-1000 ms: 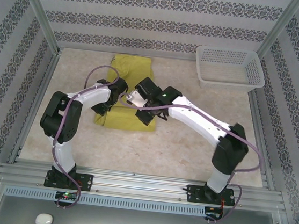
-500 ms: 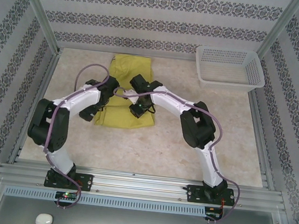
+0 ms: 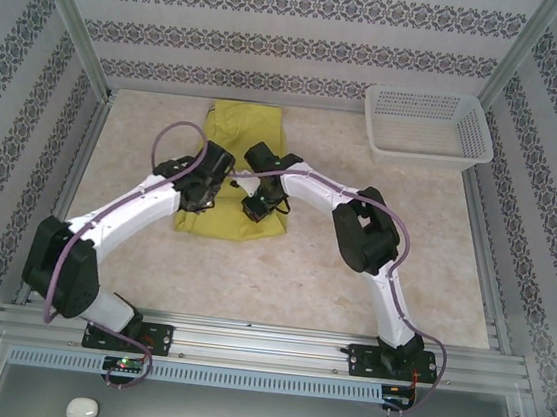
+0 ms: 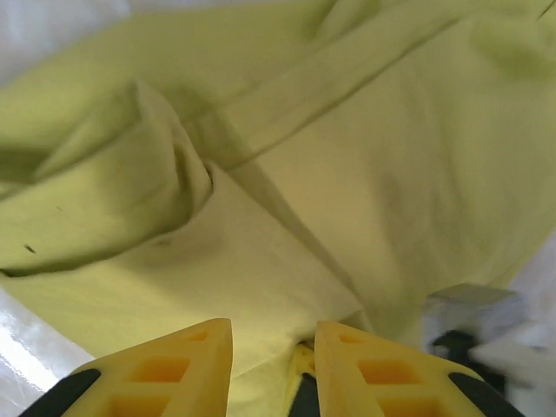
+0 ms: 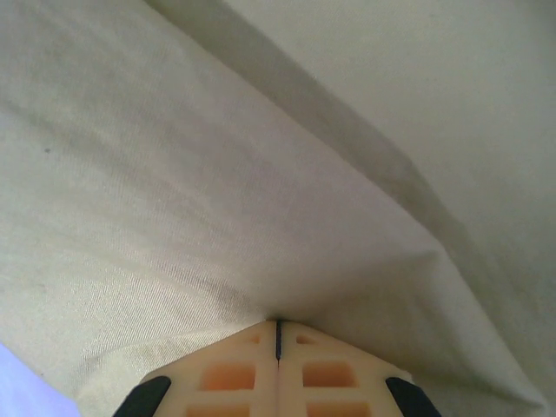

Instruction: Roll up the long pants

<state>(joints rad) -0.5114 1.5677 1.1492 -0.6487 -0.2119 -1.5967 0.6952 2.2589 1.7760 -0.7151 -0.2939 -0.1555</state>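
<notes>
The pants' outer fold gapes, so left gripper must take that loose fold (image 4: 113, 221) before rolling.
The long pants (image 3: 244, 124) lie as a mustard yellow-green folded strip at the back centre of the table, running from the rear wall toward me. My left gripper (image 3: 208, 182) hovers above their left half. In the left wrist view its yellow jaws (image 4: 274, 326) stand a little apart with no cloth between them. My right gripper (image 3: 259, 204) is on the right half, near the front edge. In its wrist view the fingertips (image 5: 278, 323) are pressed together on the cloth (image 5: 261, 174). The waistband is hidden.
A white plastic basket (image 3: 427, 125) stands at the back right corner. Patterned walls and metal frame posts (image 3: 72, 29) close in the table on three sides. Bare marbled tabletop (image 3: 280, 279) lies between the pants and the arm bases.
Both arms have changed posture: the left arm has stretched out, and the right elbow has swung in. The grippers stayed over the cloth, and the pants' near edge has drawn back slightly.
</notes>
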